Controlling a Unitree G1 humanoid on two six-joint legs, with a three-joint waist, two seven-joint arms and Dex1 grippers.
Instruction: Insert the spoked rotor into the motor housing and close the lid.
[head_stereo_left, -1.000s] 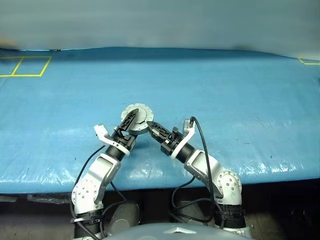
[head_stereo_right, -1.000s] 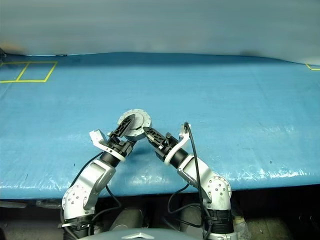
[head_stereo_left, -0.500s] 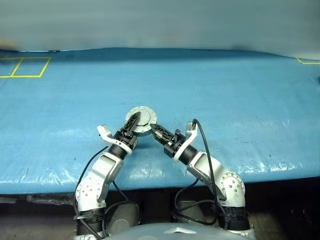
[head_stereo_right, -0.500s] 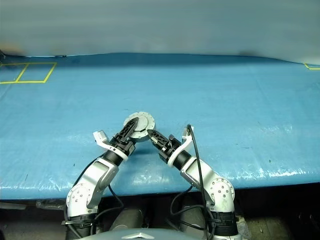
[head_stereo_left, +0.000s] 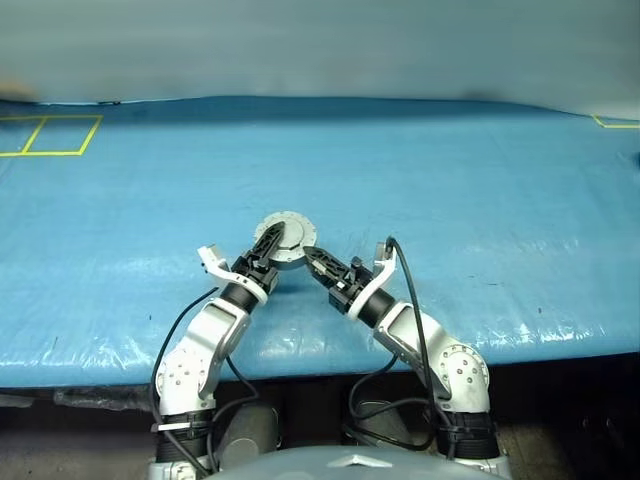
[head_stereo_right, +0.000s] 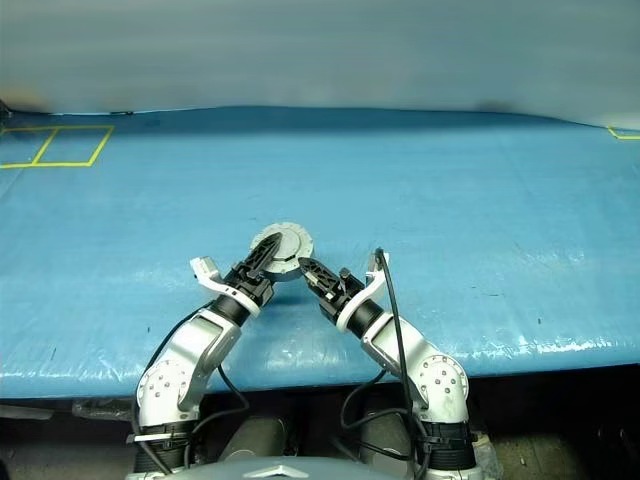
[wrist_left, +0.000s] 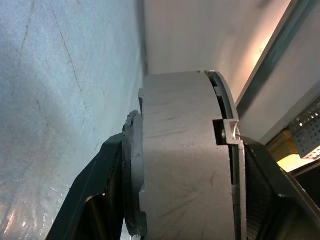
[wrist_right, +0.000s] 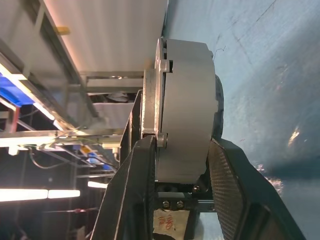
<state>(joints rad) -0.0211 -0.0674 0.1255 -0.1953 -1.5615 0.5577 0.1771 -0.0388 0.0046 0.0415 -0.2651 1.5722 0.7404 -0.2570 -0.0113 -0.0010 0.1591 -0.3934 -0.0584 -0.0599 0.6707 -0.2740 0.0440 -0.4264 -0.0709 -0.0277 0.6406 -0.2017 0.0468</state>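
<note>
The motor housing, still held just above the blue table, will go down on the blue cover (head_stereo_left: 254, 202) just beyond my left gripper, toward the yellow tape square, where I need to put it.
The round grey motor housing (head_stereo_left: 285, 238) is held just above the blue table (head_stereo_left: 450, 200), between both grippers. Its lid (head_stereo_right: 282, 243) lies flat on top, plain grey with a raised centre. My left gripper (head_stereo_left: 268, 243) comes in from the left and is shut on the housing, one finger (wrist_left: 102, 195) under it and the other over the lid. From the right, my right gripper (head_stereo_left: 312, 256) is shut on the same housing (wrist_right: 185, 115), with a finger (wrist_right: 232, 190) on either face. The spoked rotor is hidden.
The blue cover spreads wide on all sides of the grippers. A yellow tape square (head_stereo_left: 50, 133) marks the far left corner and a yellow tape mark (head_stereo_left: 615, 122) the far right. The table's front edge (head_stereo_left: 300, 358) runs just under my forearms.
My left gripper's fingers have closed onto the housing. The right gripper has kept its hold, and the housing has stayed between the two grippers.
</note>
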